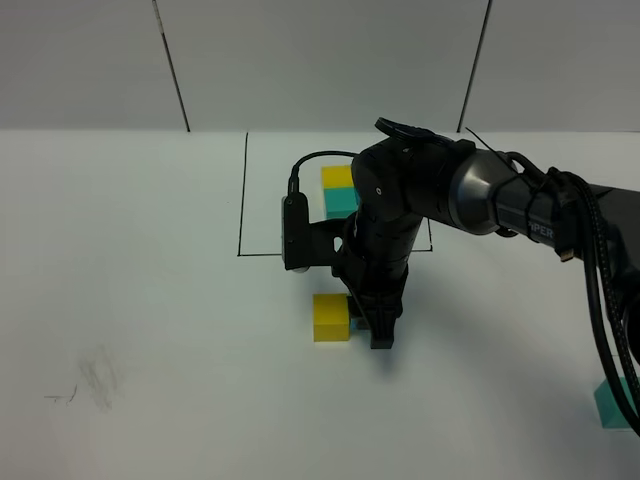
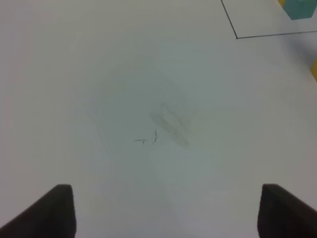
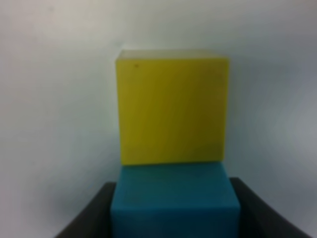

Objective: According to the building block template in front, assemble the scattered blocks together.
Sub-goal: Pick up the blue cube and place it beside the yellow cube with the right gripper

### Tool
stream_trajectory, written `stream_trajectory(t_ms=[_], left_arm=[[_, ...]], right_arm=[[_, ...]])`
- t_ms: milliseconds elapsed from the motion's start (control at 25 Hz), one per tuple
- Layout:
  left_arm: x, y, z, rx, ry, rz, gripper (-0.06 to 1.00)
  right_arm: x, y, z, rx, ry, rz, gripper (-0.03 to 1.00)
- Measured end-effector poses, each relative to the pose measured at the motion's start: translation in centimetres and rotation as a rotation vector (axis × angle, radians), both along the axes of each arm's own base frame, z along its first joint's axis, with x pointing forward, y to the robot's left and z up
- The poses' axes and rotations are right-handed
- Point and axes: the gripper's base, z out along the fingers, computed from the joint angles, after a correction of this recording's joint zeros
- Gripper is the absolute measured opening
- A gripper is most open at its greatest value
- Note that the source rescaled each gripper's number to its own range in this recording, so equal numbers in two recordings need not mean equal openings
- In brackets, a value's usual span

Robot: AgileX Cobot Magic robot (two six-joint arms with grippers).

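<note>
Next, my right gripper sets the blue block down on the table [image 1: 368, 316] [image 3: 174, 191] against the gripper side of the scattered yellow block.
The building block template [image 1: 340, 190] lies inside a thin black rectangle [image 1: 241, 200]; its yellow and teal cubes show, and my right arm hides the rest. Its teal cube [image 2: 299, 9] also shows in the left wrist view. Of the scattered blocks, the yellow one [image 1: 331, 317] [image 3: 172, 106] rests on the table in front of the frame. The blue one [image 3: 174, 201] touches its side, and my right gripper [image 1: 378, 335] [image 3: 173, 218] is shut on it. A teal block [image 1: 614, 404] sits alone at the far right edge. My left gripper [image 2: 163, 213] hangs open over bare table.
Faint pencil smudges [image 1: 95, 380] [image 2: 168, 126] mark the white table at the left. The right arm, with its cables [image 1: 600, 270] and wrist camera [image 1: 294, 232], reaches across the middle and covers part of the framed area.
</note>
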Motion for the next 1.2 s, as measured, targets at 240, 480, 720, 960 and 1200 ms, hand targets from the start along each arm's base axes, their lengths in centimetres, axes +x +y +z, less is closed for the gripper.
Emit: stream_trajectory(t_ms=[240,480,720,960,1200], left_arm=[[0.0,0.0,0.0,0.0,0.0,0.0,0.67],[0.0,0.0,0.0,-0.001,-0.001,0.0,0.67],[0.0,0.0,0.0,-0.001,-0.001,0.0,0.67],[0.0,0.0,0.0,-0.001,-0.002,0.0,0.67],[0.0,0.0,0.0,-0.001,-0.002,0.0,0.67]], right_arm=[[0.0,0.0,-0.9,-0.011,0.015,0.007,0.0],[0.2,0.1,-2.4,-0.025,0.035,0.007,0.0],[0.3,0.2,-2.4,-0.017,0.023,0.007,0.0],[0.3,0.2,-2.4,-0.018,0.022,0.007,0.0],[0.3,0.2,-2.4,-0.016,0.023,-0.031,0.0]])
